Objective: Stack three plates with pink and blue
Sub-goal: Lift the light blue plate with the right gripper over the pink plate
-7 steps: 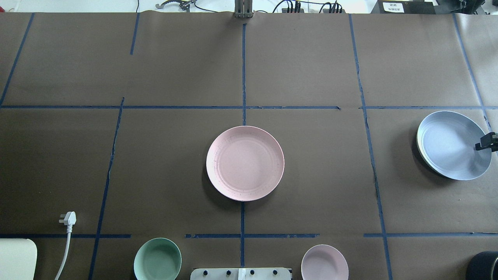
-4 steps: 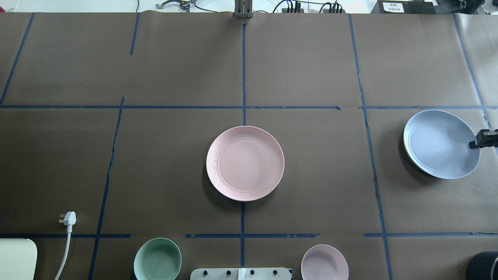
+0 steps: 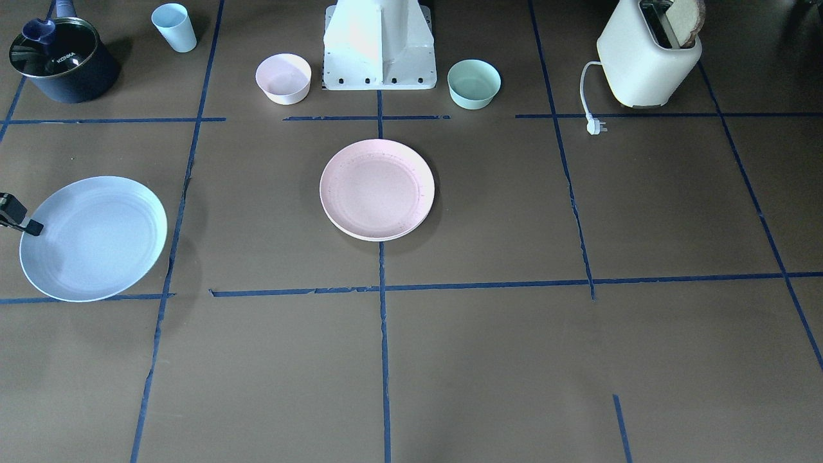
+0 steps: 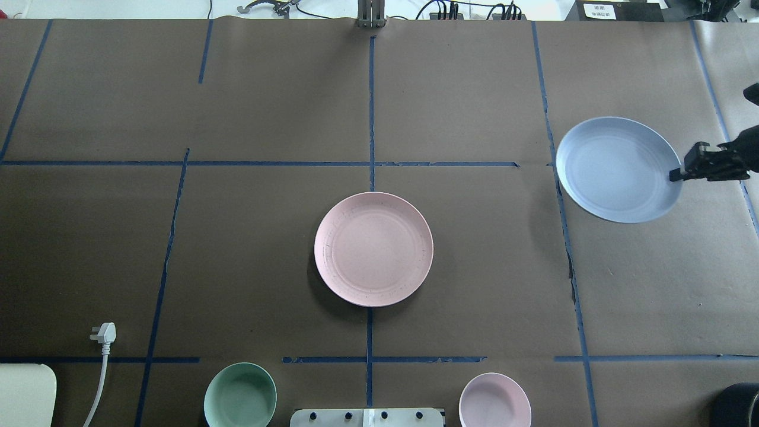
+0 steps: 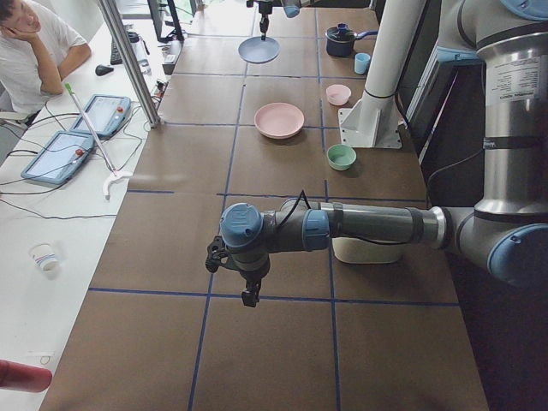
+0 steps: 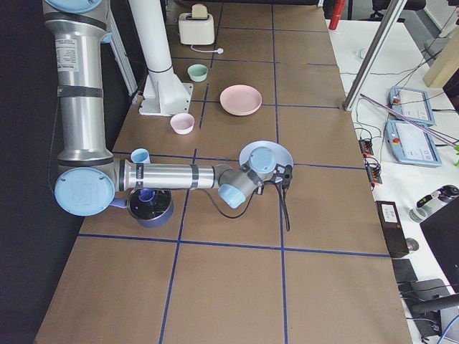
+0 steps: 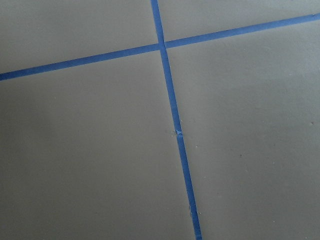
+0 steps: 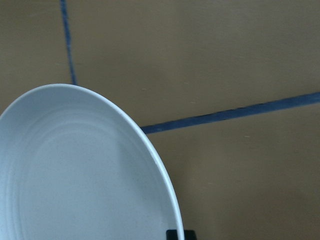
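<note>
The pale blue plate will go down from my right gripper onto the pale pink plate at the table's middle (image 3: 377, 189).
The pale blue plate (image 4: 619, 169) hangs above the table at the right, a little tilted. My right gripper (image 4: 679, 174) is shut on its right rim. The plate (image 3: 93, 238) and the gripper (image 3: 29, 226) also show at the left of the front view. The right wrist view shows the plate (image 8: 75, 170) from close up. The pale pink plate (image 4: 373, 249) lies flat at the table's middle. The cream plate does not show on its own. My left gripper (image 5: 249, 298) hovers over bare table at the far left; I cannot tell whether it is open or shut.
A mint bowl (image 4: 240, 396) and a small pink bowl (image 4: 494, 400) stand near the robot's base (image 3: 379, 45). A toaster (image 3: 649, 54) with its plug (image 4: 105, 333) is on my left side. A dark pot (image 3: 61, 58) and a blue cup (image 3: 175, 27) are on my right side.
My right gripper has carried the blue plate inward to the left and farther from the robot, and it sits higher. The pink plate has not moved.
</note>
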Motion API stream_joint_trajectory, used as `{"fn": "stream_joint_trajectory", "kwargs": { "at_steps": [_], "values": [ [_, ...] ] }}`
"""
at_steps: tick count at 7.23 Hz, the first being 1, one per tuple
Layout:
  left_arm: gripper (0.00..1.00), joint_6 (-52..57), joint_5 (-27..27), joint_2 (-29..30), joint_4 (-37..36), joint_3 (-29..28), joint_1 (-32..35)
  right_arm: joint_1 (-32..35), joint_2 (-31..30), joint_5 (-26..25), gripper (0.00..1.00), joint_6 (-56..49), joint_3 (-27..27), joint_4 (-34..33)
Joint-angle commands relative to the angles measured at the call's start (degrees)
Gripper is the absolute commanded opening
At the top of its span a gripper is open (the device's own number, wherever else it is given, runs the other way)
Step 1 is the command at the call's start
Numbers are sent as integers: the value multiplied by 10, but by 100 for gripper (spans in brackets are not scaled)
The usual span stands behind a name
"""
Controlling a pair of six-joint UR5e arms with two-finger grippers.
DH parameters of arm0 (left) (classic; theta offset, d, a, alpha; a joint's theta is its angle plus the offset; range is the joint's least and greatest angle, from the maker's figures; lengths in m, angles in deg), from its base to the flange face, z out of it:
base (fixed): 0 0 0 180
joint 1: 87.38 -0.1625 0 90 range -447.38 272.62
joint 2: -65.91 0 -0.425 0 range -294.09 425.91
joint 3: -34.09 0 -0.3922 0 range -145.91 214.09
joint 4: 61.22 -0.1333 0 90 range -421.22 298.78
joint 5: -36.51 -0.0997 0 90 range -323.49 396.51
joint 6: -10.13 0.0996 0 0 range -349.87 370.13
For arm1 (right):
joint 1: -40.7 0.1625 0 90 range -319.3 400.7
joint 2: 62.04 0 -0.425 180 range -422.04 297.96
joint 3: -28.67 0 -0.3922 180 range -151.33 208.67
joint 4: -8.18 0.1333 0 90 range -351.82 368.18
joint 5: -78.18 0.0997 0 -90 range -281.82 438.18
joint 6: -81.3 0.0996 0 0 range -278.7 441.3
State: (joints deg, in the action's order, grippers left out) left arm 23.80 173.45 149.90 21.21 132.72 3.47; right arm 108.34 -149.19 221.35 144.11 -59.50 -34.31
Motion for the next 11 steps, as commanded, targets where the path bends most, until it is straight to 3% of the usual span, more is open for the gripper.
{"fn": "stream_joint_trajectory", "kwargs": {
  "at_steps": [1, 2, 4, 7, 11],
  "values": [
    [100, -33, 3, -8, -1, 9, 0, -74, 57, -36, 0, 147, -65, -4],
    [100, -33, 3, -8, -1, 10, -1, -134, 69, -98, 0, 193, -94, -14],
    [100, -33, 3, -8, -1, 9, -1, -235, 169, -203, 0, 256, -113, -133],
    [100, -38, 3, -4, -1, 7, -1, -364, 218, -335, 0, 314, -117, -172],
    [100, -38, 4, -5, 0, 4, -1, -406, 206, -373, 0, 318, -126, -172]
  ]
}}
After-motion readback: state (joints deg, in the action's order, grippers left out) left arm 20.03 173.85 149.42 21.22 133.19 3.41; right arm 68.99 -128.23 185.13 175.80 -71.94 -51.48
